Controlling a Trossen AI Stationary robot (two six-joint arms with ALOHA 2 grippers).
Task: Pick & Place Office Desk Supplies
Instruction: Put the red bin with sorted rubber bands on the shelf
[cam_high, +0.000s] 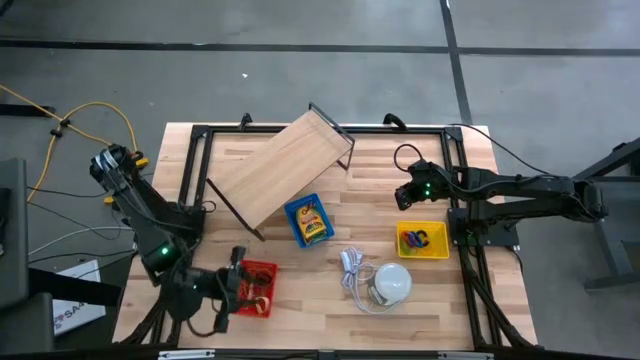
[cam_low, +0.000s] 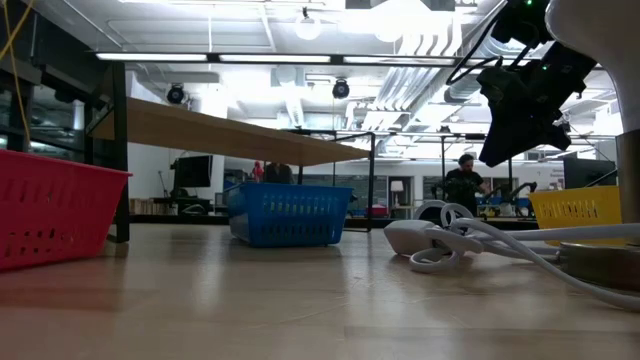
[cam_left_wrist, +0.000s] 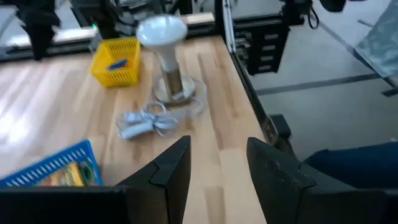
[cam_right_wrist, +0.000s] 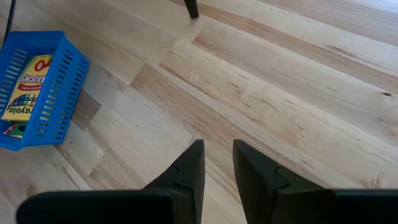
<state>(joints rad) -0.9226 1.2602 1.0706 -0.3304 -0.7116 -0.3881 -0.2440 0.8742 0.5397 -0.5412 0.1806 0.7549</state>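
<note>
The red basket has a near-side rim (cam_high: 255, 314) on its short side closest to the table's front edge. I need to close my left gripper on that rim.
Three small baskets stand on the wooden table. The red basket (cam_high: 262, 272) at the near left holds tan rubber bands (cam_high: 262, 298). The blue basket (cam_high: 300, 208) in the middle holds yellow-green printed packets (cam_high: 312, 224) (cam_right_wrist: 25, 87). The yellow basket (cam_high: 424, 254) at the right holds small coloured clip pieces (cam_high: 420, 239). My left gripper (cam_high: 238, 285) (cam_left_wrist: 217, 165) hovers open at the red basket's left edge, with nothing between its fingers. My right gripper (cam_high: 404, 198) (cam_right_wrist: 217, 163) hangs open over bare table, between the blue and yellow baskets and a little beyond them. It is empty.
A white dome lamp (cam_high: 392, 282) with a coiled white cord (cam_high: 352, 268) lies near the front edge. A tilted wooden board on a black frame (cam_high: 285, 170) stands at the back. Black rails (cam_high: 455, 200) border the table. A person (cam_low: 462, 185) shows far behind.
</note>
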